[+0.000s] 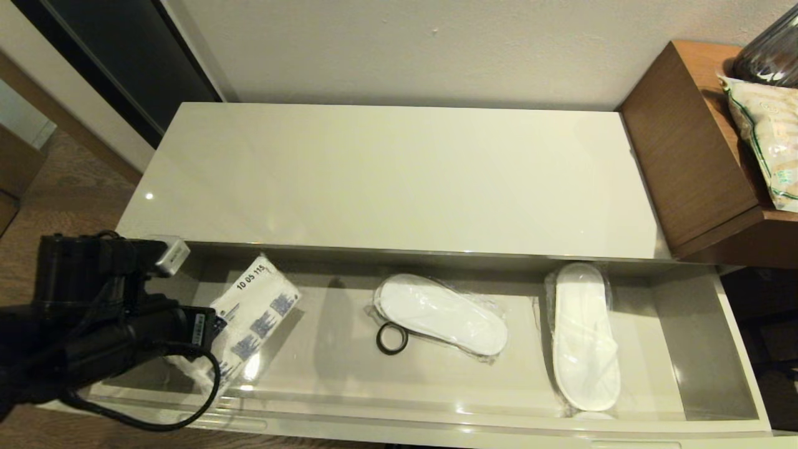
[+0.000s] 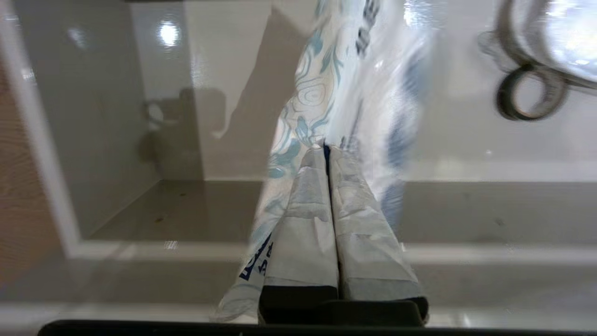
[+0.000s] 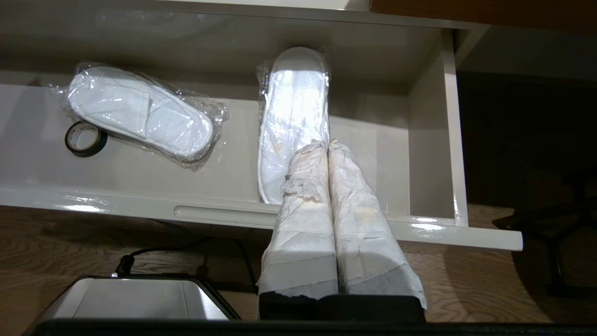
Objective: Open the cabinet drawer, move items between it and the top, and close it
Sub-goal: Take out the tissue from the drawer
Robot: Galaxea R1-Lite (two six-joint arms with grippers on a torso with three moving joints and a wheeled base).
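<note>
The tissue pack, now tilted up in the drawer, will be released by my left gripper on the drawer's bottom by the end [image 1: 233,340] [image 2: 235,109] farthest from the slippers.
The cabinet drawer [image 1: 436,390] stands pulled out below the glossy cream top [image 1: 386,174], which carries nothing. At the drawer's left end is the white tissue pack [image 1: 259,305] with blue patches and "10 05 115", tilted up on edge. My left gripper [image 1: 209,330] is shut on its near edge. In the left wrist view the taped fingertips of my left gripper [image 2: 326,150] pinch the wrapper of the pack [image 2: 326,79]. My right gripper [image 3: 325,143] is shut and empty. It hangs in front of the drawer's right end, out of the head view.
Two wrapped white slippers [image 1: 442,312] [image 1: 585,337] and a black tape ring [image 1: 391,338] lie in the drawer. A taller brown wooden unit [image 1: 686,149] with a bag [image 1: 767,131] stands at the right. A slim handle [image 3: 224,212] runs along the drawer front.
</note>
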